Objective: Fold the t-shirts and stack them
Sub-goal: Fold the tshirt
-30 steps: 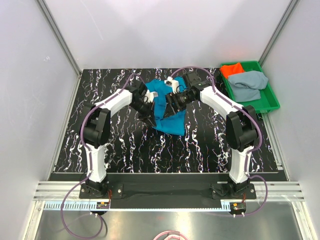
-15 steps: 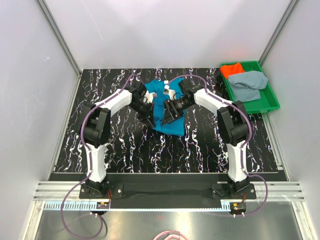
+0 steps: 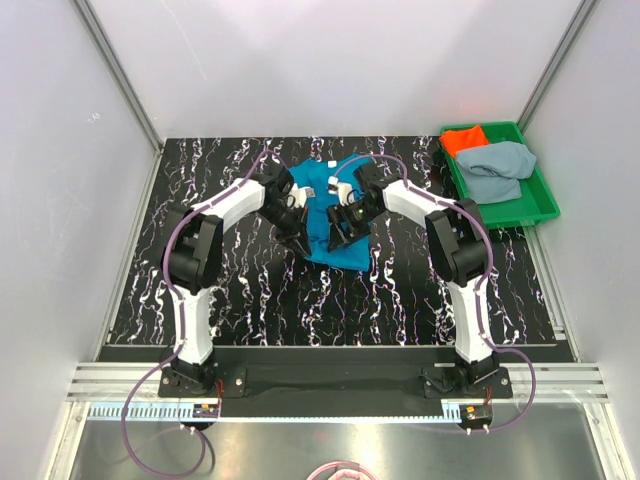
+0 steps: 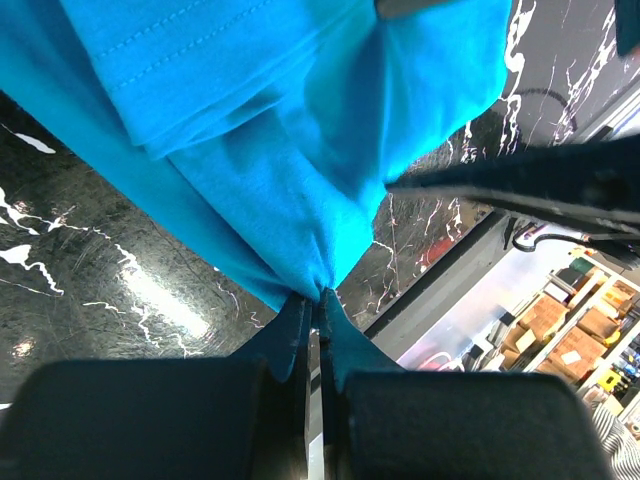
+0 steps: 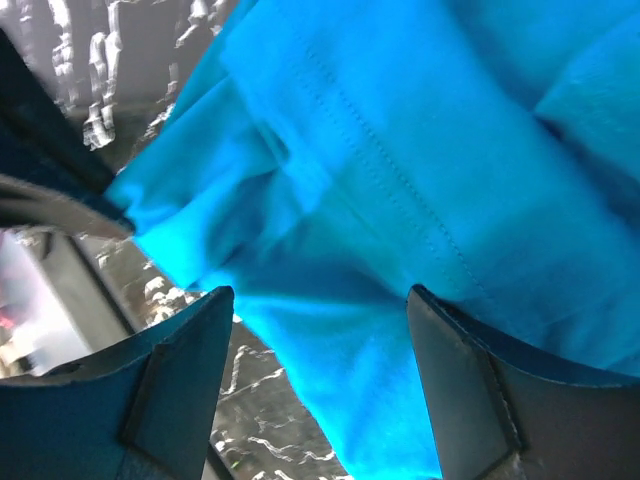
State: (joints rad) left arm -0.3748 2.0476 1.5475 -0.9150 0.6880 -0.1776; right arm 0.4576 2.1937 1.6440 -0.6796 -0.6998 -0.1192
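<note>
I should close my right gripper on the near corner [image 3: 366, 267] of the teal-blue t-shirt, the one on the green tray's side, across from my left gripper.
The teal-blue t-shirt [image 3: 338, 212] lies crumpled in the middle of the black marbled table. My left gripper [image 3: 298, 240] is shut on a pinch of its left edge; in the left wrist view the cloth [image 4: 290, 190] bunches into the closed fingertips [image 4: 318, 300]. My right gripper [image 3: 335, 236] hangs open just over the shirt; in the right wrist view its fingers [image 5: 455, 350] stand wide apart with teal-blue cloth [image 5: 400, 180] between and beyond them. The orange-red t-shirt [image 3: 463, 138] and the grey-blue t-shirt [image 3: 498, 165] lie in the green tray.
The green plastic tray [image 3: 540, 205] stands at the back right corner of the table. White walls with metal rails close in the table on three sides. The two arms meet over the table's middle, close together.
My right gripper has moved down toward the shirt, with hardly any shift sideways. The left gripper has kept its hold and hardly moved.
</note>
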